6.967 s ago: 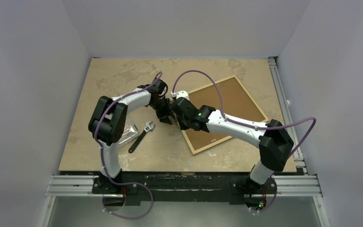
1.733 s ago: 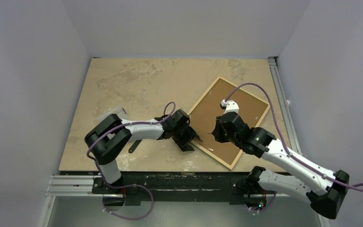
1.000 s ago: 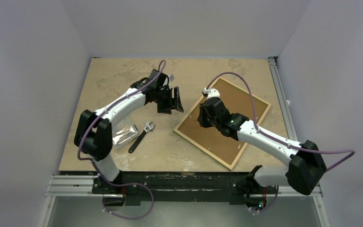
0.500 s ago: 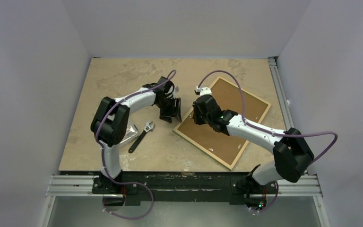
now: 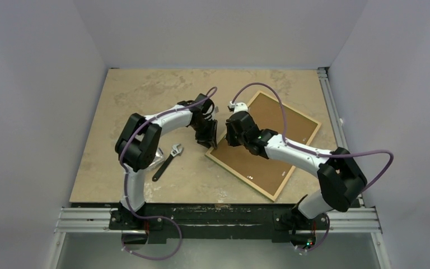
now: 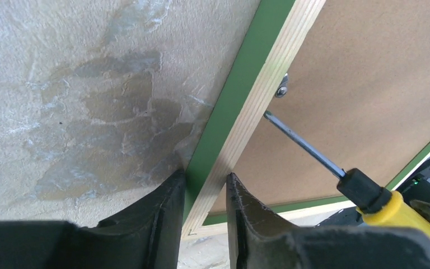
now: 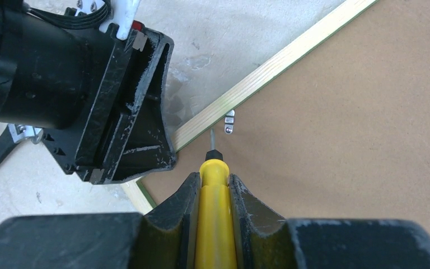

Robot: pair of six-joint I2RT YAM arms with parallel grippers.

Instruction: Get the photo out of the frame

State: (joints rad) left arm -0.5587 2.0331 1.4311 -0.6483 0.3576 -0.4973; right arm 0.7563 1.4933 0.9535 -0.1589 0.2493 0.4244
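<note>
Next, I release the yellow-handled screwdriver from my right gripper on the bare table [image 5: 174, 174] beside the handle of the black wrench. The screwdriver's tip now rests on the backing board.
The frame [image 5: 238, 176] lies face down on the table, with its brown backing board [image 5: 271, 137] facing up. The photo is hidden under the board. My left gripper [image 5: 208, 136] is shut on the frame's green and pale-wood edge [image 6: 246, 95] near its left corner; the fingers [image 6: 171, 196] straddle that edge. My right gripper [image 7: 215, 182] is shut on a yellow-handled screwdriver [image 7: 215, 224]. Its tip rests on the board beside a small metal clip [image 7: 229, 122] at the frame's inner edge. The screwdriver [image 6: 369, 193] and the clip [image 6: 281, 88] also show in the left wrist view.
A black wrench [image 5: 167, 161] and a clear plastic box of screws [image 5: 155, 157] lie left of the frame, by the left arm's elbow. Metal rails [image 5: 336, 129] run along the table's right edge. Grey walls close in the left, back and right sides.
My left gripper has moved right and down onto the frame's left corner edge and closed on it. My right gripper has shifted slightly left with the screwdriver, toward the clip.
</note>
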